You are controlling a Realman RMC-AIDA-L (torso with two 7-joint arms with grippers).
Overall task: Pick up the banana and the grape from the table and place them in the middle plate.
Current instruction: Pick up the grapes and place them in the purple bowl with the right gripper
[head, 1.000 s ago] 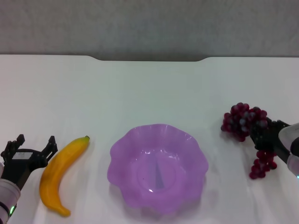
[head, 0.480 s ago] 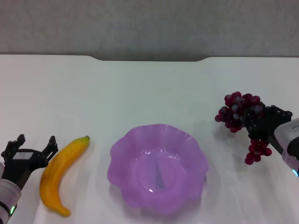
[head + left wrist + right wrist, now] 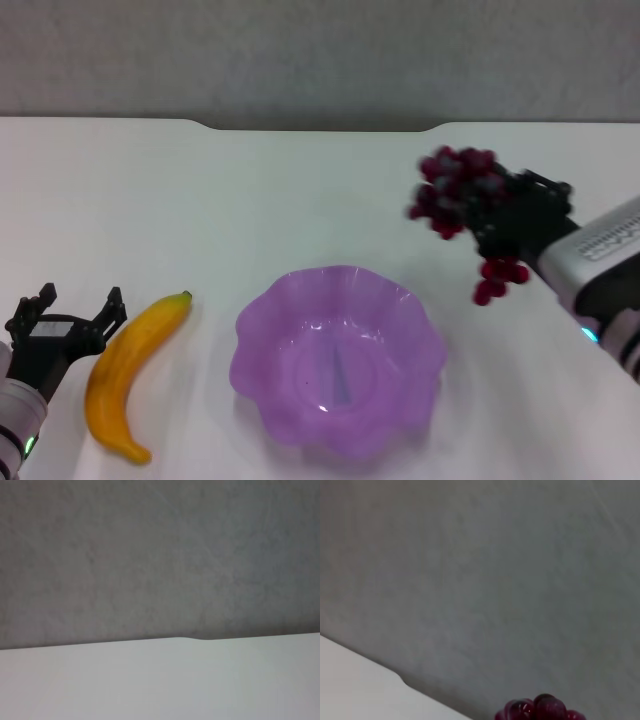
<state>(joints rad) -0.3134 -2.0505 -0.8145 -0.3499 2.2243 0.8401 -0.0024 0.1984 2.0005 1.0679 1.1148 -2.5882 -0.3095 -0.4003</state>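
The robot's right gripper needs to set the grape down in the far half of the middle plate (image 3: 367,338), away from the banana. The grape now hangs above the table.
The grape (image 3: 458,190), a dark red-purple bunch, hangs in my right gripper (image 3: 505,222), which is shut on it and holds it above the table (image 3: 300,190), up and to the right of the middle plate (image 3: 337,352). A few grapes dangle below the fingers. The top of the bunch shows in the right wrist view (image 3: 540,710). The middle plate is a translucent purple scalloped dish at the near centre and is empty. The banana (image 3: 132,370) lies on the table left of the plate. My left gripper (image 3: 68,318) is open beside the banana's left side.
The table's notched far edge (image 3: 320,127) meets a grey wall. The left wrist view shows only the tabletop (image 3: 160,685) and the wall.
My right gripper has lifted the grape off the table and carried it up and left toward the plate. The left arm and banana have not moved.
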